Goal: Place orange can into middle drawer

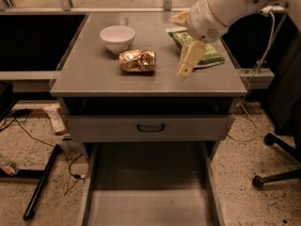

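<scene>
The robot's gripper needs to next move to the orange can's end (149, 60) nearest the green chip bag and close there.
The orange can (137, 60), shiny, golden and crumpled, lies on its side on the grey cabinet top (94, 74), just in front of a white bowl. My gripper (187, 62) hangs from the white arm above the top, to the right of the can and apart from it, in front of the green chip bag. It holds nothing. The middle drawer (148, 187) is pulled out at the bottom of the view, its flat grey floor bare between low side walls.
A white bowl (117, 37) stands behind the can. A green chip bag (204, 53) lies at the right of the top. A grey drawer front with a black handle (150, 127) sits above the open drawer. Cables and a chair base lie on the floor.
</scene>
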